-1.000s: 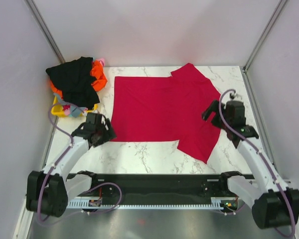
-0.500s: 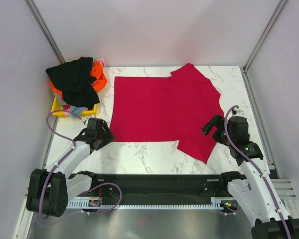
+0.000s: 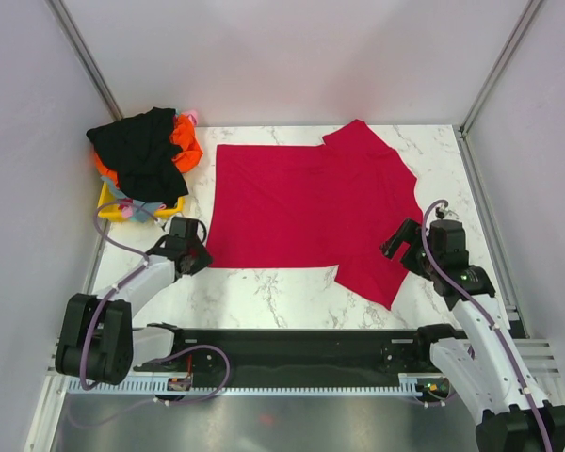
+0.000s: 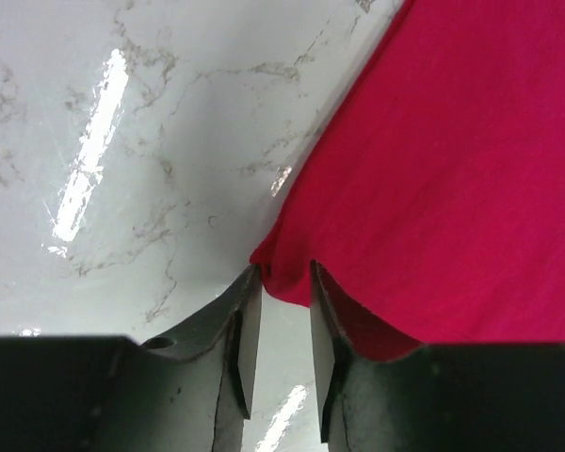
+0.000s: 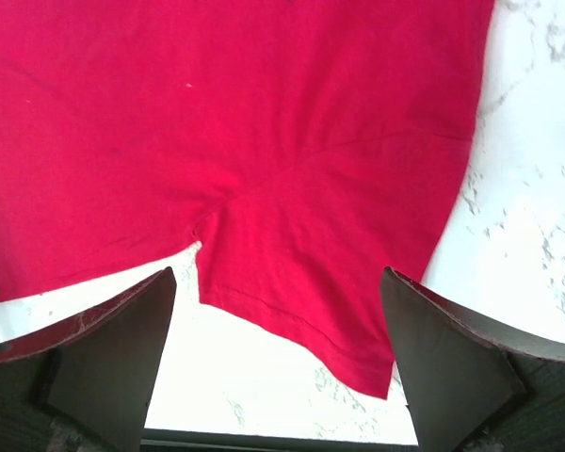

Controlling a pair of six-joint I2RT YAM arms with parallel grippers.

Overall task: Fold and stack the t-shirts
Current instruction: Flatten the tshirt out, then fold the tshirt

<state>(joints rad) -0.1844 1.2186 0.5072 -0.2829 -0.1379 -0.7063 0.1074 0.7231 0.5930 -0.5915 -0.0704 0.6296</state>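
The near sleeve's outer hem corner (image 3: pixel 389 302) (image 5: pixel 369 367) of the crimson red t-shirt, the tip closest to the black base rail, will be gripped by my right gripper.
A crimson red t-shirt (image 3: pixel 311 202) lies spread flat on the marble table, one sleeve pointing to the near right. My left gripper (image 3: pixel 196 256) sits at its near-left corner. In the left wrist view the jaws (image 4: pixel 284 278) have narrowed onto that bunched corner (image 4: pixel 282 273), and cloth fills the gap at the tips. My right gripper (image 3: pixel 395 247) hovers wide open over the near-right sleeve (image 5: pixel 301 282), touching nothing. More t-shirts are heaped at the far left, with a black one (image 3: pixel 141 151) on top of an orange one (image 3: pixel 184 141).
The heap rests on a small yellow bin (image 3: pixel 113 202), with light blue cloth (image 3: pixel 143 209) hanging at its front. Grey walls close in the left, back and right. The black base rail (image 3: pixel 301 348) runs along the near edge.
The left gripper slid to the shirt's near-left corner and its jaws narrowed onto it. The right gripper came nearer, over the sleeve, and stayed open.
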